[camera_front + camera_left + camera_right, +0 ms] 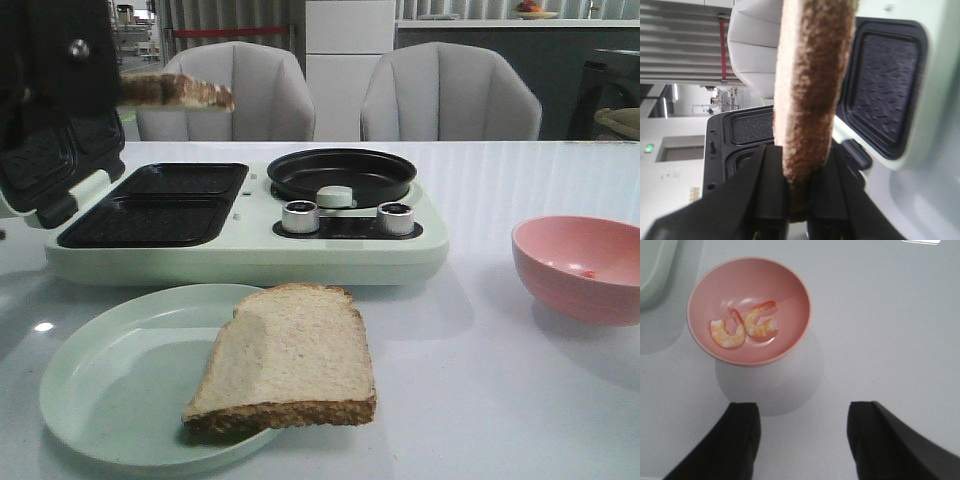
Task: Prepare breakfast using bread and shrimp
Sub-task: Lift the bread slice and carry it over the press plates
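My left gripper should release the bread slice on the rear dark sandwich plate point(201, 168) point(883, 56) of the open breakfast maker.
One bread slice point(290, 355) lies on the pale green plate point(110, 380) at the front, overhanging its rim. A second bread slice point(178, 92) hangs level in the air above the open breakfast maker's left side, and my left gripper point(802, 175) is shut on its crust edge point(807, 90). Two shrimp point(728, 333) point(761, 322) lie side by side in the pink bowl point(790, 285). My right gripper point(802, 427) hovers open over bare table just short of that bowl, holding nothing; it does not show in the front view.
The pale green breakfast maker point(250, 255) has dark sandwich plates point(150, 205) on its left, a round black pan point(340, 175) on its right and two knobs point(300, 216). Its lid point(45, 165) stands open at far left. The pink bowl point(580, 265) sits right. Two chairs stand behind.
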Controlling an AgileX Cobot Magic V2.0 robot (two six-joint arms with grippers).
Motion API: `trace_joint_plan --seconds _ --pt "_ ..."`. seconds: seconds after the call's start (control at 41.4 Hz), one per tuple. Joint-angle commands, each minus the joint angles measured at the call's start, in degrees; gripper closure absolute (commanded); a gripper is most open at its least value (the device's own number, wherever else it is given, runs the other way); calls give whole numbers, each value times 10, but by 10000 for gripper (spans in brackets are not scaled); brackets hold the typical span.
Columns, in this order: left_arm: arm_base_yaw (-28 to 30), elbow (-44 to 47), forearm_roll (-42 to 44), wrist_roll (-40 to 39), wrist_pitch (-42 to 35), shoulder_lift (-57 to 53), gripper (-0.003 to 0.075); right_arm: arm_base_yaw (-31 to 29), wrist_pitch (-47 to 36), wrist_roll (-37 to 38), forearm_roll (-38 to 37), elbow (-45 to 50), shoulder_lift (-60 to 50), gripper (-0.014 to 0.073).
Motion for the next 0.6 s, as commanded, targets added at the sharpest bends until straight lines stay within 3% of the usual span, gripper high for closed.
trace_joint_plan --seconds 0.0,0.145,0.29,0.58 --pt "56 -62 62 -9 -28 6 620 -1 -32 -5 -3 -16 -2 98" --pt "123 -137 62 -9 -88 57 620 -1 -32 -5 -3 -16 -2 98" --pt "175 -215 62 -9 -100 127 620 -1 -32 -5 -3 -16 -2 98" --pt "239 -346 62 -5 -128 265 620 -1 -32 -5 -3 -16 -2 98"
